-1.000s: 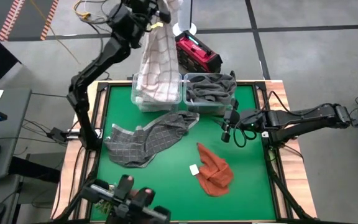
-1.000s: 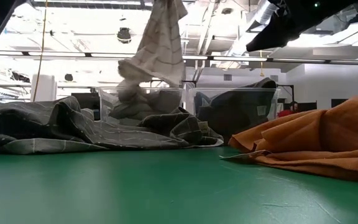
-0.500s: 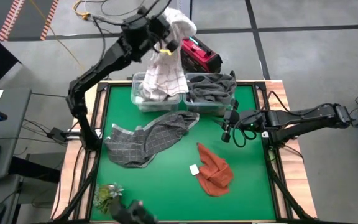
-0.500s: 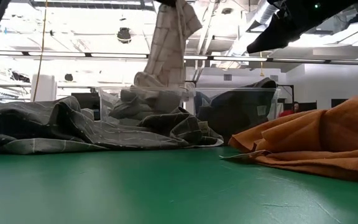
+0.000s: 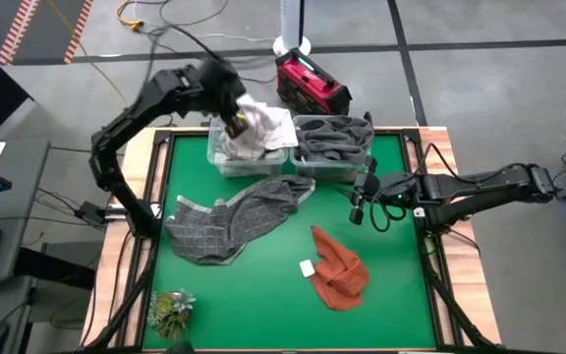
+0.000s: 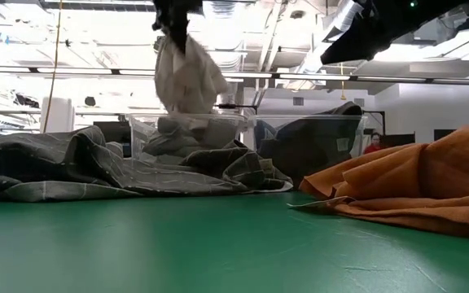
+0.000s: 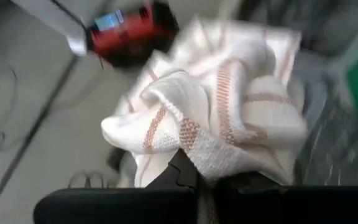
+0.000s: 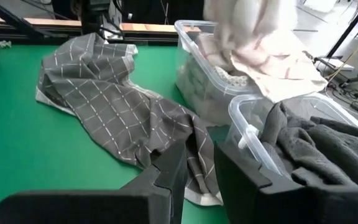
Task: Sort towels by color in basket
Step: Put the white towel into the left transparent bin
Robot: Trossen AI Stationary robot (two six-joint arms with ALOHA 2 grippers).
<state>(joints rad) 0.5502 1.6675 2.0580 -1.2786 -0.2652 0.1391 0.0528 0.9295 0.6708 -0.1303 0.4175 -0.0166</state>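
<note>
Next, I release the white towel from my left gripper in the clear bin [image 5: 260,141] that sits beside the one full of dark grey towels.
My left gripper [image 5: 236,120] is shut on a white towel with thin orange stripes [image 5: 266,126], bunched up above the left clear bin [image 5: 226,157]. That bin holds white towels. The right clear bin [image 5: 334,147] holds dark grey towels. A dark grey checked towel [image 5: 236,221] lies spread on the green mat before the bins, and a rust orange towel [image 5: 340,267] lies crumpled at the near right. My right gripper [image 5: 362,204] hovers open at the right of the mat, with nothing between its fingers [image 8: 169,171]. My left gripper pinches a bunched fold of the white towel [image 7: 197,152] between its two fingers; how many layers, I cannot tell. The fingers slant downward from the far left. The towel [image 6: 187,77] hangs crumpled below them, and its lower part [image 8: 278,62] drapes onto the left bin's contents and rim.
A small green plant [image 5: 170,310] sits at the mat's near left corner. A small white tag [image 5: 307,267] lies beside the orange towel. A red and black case [image 5: 312,84] stands on the floor behind the bins. Bare mat shows at the near middle.
My left gripper has come down toward the left bin and the table's left, tipping from pointing up to slanting down. The white towel, which hung long into the bin, is now bunched up close over it, its lower part spread on the bin.
</note>
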